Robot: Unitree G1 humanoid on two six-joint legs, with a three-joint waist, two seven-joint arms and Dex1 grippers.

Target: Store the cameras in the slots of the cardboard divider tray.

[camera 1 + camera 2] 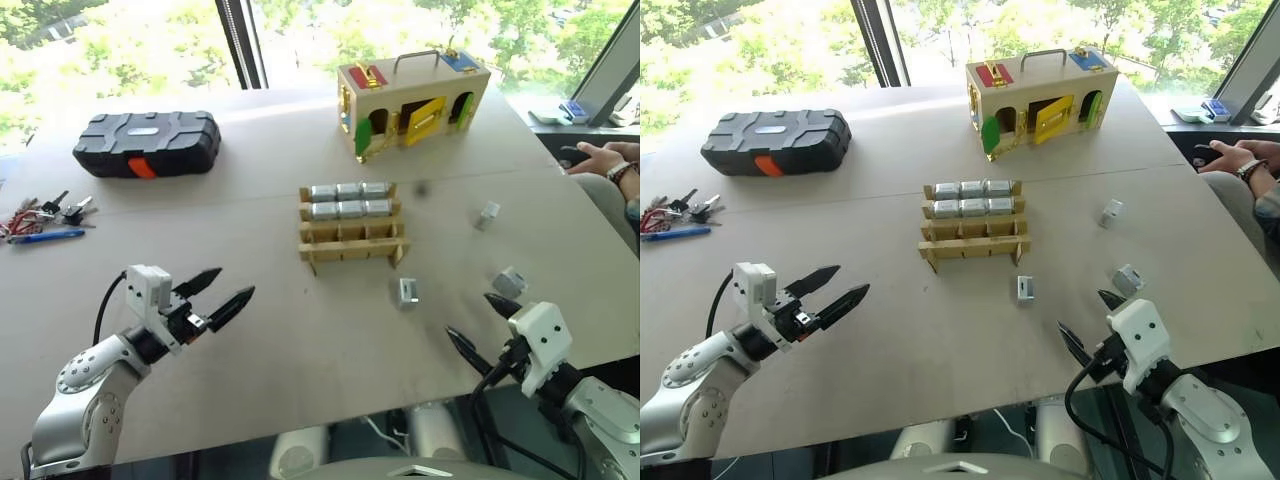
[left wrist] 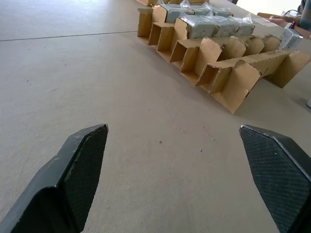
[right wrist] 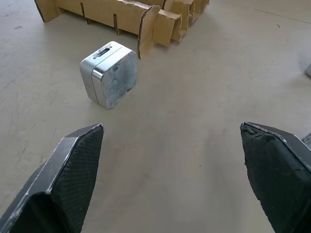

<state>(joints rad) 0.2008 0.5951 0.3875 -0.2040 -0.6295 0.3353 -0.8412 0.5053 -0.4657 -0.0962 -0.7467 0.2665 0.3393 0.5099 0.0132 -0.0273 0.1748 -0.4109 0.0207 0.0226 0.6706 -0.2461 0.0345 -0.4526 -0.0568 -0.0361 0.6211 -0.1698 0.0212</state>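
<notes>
I will close my right gripper on the sides of the loose camera (image 1: pixel 510 283) (image 3: pixel 307 140) just beyond its far finger, leaving the camera beside the cardboard divider tray.
The cardboard divider tray (image 1: pixel 352 238) sits mid-table. Its two far rows hold several silver cameras (image 1: pixel 348 200), and its two near rows stand empty. Three loose cameras lie on the table to the right: one (image 1: pixel 406 291) just off the tray's near right corner, one (image 1: pixel 510 282) further right, and one (image 1: pixel 487 214) beyond that. My left gripper (image 1: pixel 234 282) is open with nothing in it, near the table's front left, pointing at the tray (image 2: pixel 228 63). On the front right my right gripper (image 1: pixel 470 315) is also open and empty, and the nearest camera (image 3: pixel 109 74) lies beside its right finger.
A black plastic case (image 1: pixel 147 143) lies at the back left. A wooden box with coloured doors (image 1: pixel 412 97) stands behind the tray. Keys (image 1: pixel 40 212) and a blue pen (image 1: pixel 48 236) lie at the left edge. A person's hand (image 1: pixel 600 158) rests at the right edge.
</notes>
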